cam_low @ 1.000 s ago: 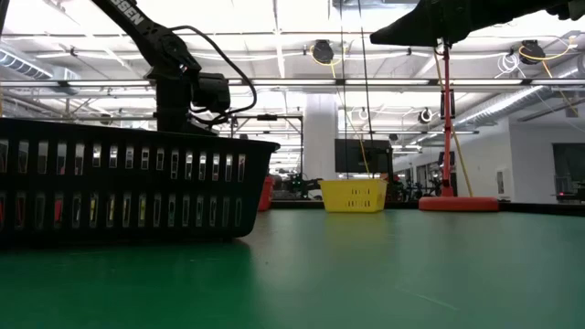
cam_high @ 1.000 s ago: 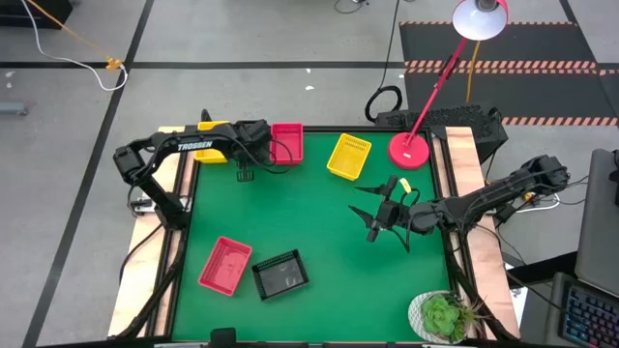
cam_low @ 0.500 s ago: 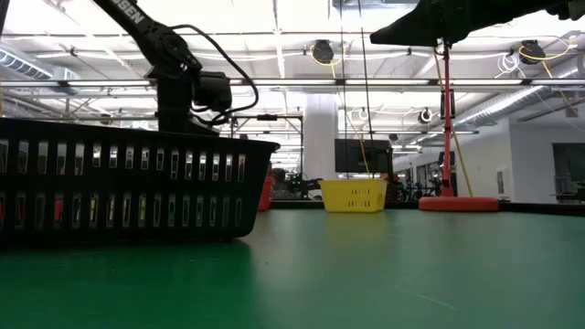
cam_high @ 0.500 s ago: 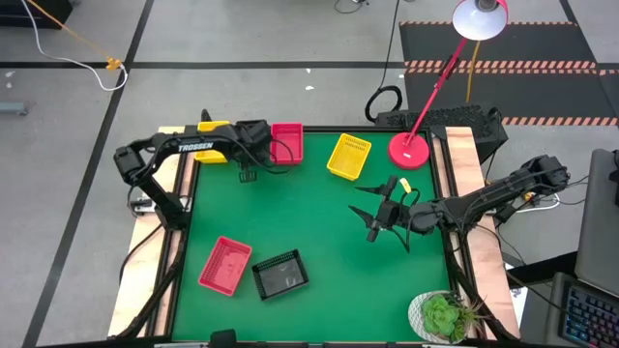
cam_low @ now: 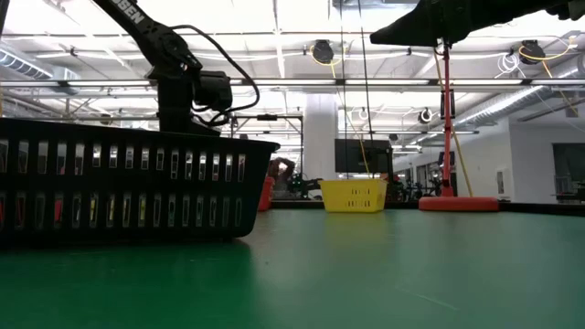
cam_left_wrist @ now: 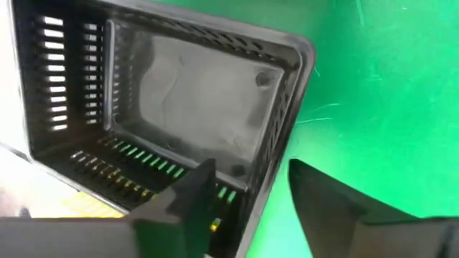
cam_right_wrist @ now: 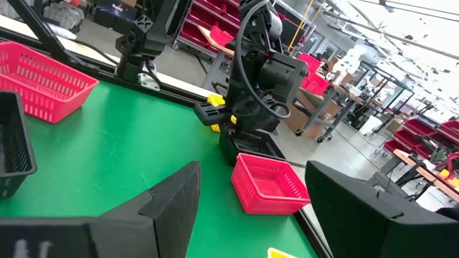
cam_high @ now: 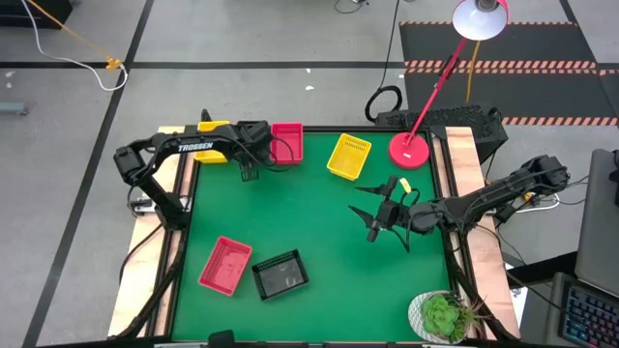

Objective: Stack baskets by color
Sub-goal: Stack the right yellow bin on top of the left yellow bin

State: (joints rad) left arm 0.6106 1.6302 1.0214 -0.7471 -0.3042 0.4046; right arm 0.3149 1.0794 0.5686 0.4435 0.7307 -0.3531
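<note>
The robot's right gripper will close on the near short edge (cam_high: 347,178) of the far-middle yellow basket, near the corner of the basket on the lamp's side.
My left gripper (cam_left_wrist: 251,165) stands open at the table's far left, pointing steeply down. One finger is inside a black basket (cam_left_wrist: 186,93) and the other outside its wall. That basket (cam_right_wrist: 252,145) stands beside a pink-red basket (cam_high: 286,142). A yellow basket (cam_high: 213,141) lies at the far left corner. Another yellow basket (cam_high: 349,156) stands at the far middle. A pink-red basket (cam_high: 225,265) and a black basket (cam_high: 280,274) stand side by side near the front left. My right gripper (cam_high: 377,215) hangs open and level over the table's right half, holding nothing.
A round red lamp base (cam_high: 410,149) with its slanting pole stands at the far right. A potted plant (cam_high: 443,314) sits at the near right corner. Bare green mat (cam_high: 319,213) lies across the middle of the table.
</note>
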